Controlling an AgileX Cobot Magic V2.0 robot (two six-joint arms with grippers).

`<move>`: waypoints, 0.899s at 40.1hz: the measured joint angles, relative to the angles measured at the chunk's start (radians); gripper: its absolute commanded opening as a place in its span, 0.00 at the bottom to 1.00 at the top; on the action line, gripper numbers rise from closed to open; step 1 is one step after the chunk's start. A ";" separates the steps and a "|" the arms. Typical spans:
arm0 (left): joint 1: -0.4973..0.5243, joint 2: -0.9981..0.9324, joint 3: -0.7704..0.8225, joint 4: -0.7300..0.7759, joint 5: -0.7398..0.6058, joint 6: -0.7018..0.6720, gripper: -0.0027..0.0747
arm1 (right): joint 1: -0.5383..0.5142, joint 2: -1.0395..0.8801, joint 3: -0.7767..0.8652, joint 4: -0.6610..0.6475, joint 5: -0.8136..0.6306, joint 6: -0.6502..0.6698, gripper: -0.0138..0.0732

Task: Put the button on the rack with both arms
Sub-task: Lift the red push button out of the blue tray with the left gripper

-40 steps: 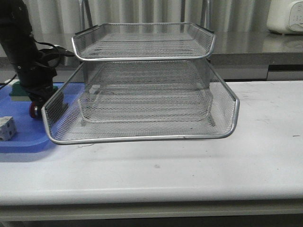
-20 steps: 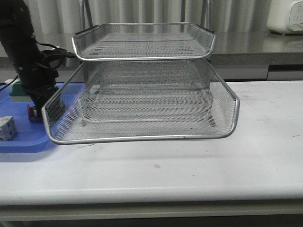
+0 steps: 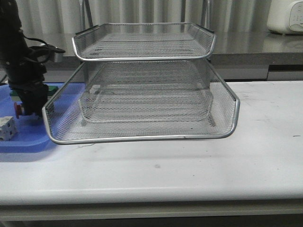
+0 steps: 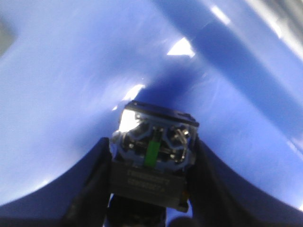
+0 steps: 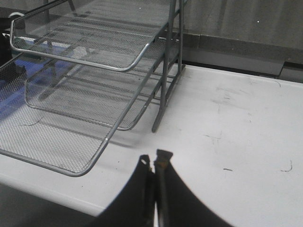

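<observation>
The button, now held over the blue tray, will be let go by my left gripper on the middle of the rack's bottom level (image 3: 138,99).
The silver wire-mesh rack (image 3: 142,99) stands mid-table and also shows in the right wrist view (image 5: 90,71). My left gripper (image 3: 29,106) hangs over the blue tray (image 3: 23,137) just left of the rack's bottom tier. It is shut on the button (image 4: 154,156), whose black-blue body with a green strip sits between the fingers (image 4: 90,189). The red head (image 3: 17,109) peeks out at the gripper's left side. My right gripper (image 5: 155,160) is shut and empty above bare table, to the right of the rack; it does not show in the front view.
A white block (image 3: 6,127) lies on the blue tray's left part. A green block (image 3: 49,88) sits behind my left gripper. A grey counter with a white appliance (image 3: 285,16) runs behind the table (image 3: 189,165).
My left gripper has moved leftward and slightly up with the button, away from the rack's left corner. The rack has not moved.
</observation>
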 measured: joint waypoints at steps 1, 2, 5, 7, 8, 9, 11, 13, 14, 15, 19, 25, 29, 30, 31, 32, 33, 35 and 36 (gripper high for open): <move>0.010 -0.012 0.000 0.000 0.006 -0.005 0.23 | 0.000 0.000 0.000 0.000 0.000 0.002 0.09; 0.018 -0.022 0.000 0.000 0.012 -0.009 0.23 | 0.000 0.000 0.000 0.000 0.000 0.001 0.09; 0.047 -0.059 0.000 -0.020 0.038 -0.015 0.23 | 0.000 0.000 0.000 0.000 0.000 0.001 0.09; 0.061 -0.083 0.000 -0.038 0.058 -0.015 0.23 | 0.000 0.000 0.000 0.000 0.000 0.001 0.09; 0.070 -0.092 0.000 -0.046 0.067 -0.017 0.23 | 0.000 0.000 0.000 0.000 0.000 0.001 0.09; 0.076 -0.100 0.000 -0.052 0.077 -0.017 0.23 | 0.000 0.000 0.000 0.000 0.000 0.001 0.09; 0.087 -0.120 0.000 -0.060 0.101 -0.017 0.22 | 0.000 0.000 0.000 0.000 0.000 0.001 0.09; 0.095 -0.138 0.000 -0.062 0.130 -0.019 0.22 | 0.000 0.000 0.000 0.000 0.000 0.001 0.09; 0.097 -0.148 0.000 -0.062 0.148 -0.020 0.22 | 0.000 0.000 0.000 0.000 0.000 0.001 0.09; 0.099 -0.155 0.000 -0.062 0.160 -0.022 0.22 | 0.000 0.000 0.000 0.000 0.000 0.001 0.09; 0.101 -0.184 0.000 -0.064 0.189 -0.035 0.22 | 0.000 0.000 0.000 0.000 0.000 0.001 0.09; 0.101 -0.233 0.000 -0.073 0.197 -0.083 0.22 | 0.000 0.000 0.000 0.000 0.000 0.001 0.09; 0.101 -0.281 0.013 -0.073 0.201 -0.127 0.22 | 0.000 0.000 0.000 0.000 0.000 0.001 0.09; 0.101 -0.294 0.020 -0.073 0.201 -0.136 0.22 | 0.000 0.000 0.000 0.000 0.000 0.001 0.09; 0.099 -0.320 0.031 -0.073 0.201 -0.145 0.22 | 0.000 0.000 0.000 0.000 0.000 0.001 0.09; 0.097 -0.331 0.042 -0.073 0.201 -0.149 0.22 | 0.000 0.000 0.000 0.000 0.000 0.001 0.09; 0.095 -0.353 0.058 -0.073 0.203 -0.154 0.22 | 0.000 0.000 0.000 0.000 0.000 0.001 0.09; 0.088 -0.395 0.090 -0.071 0.203 -0.161 0.22 | 0.000 0.000 0.000 0.000 0.000 0.001 0.09; 0.084 -0.412 0.104 -0.071 0.203 -0.163 0.22 | 0.000 0.000 0.000 0.000 0.000 0.001 0.09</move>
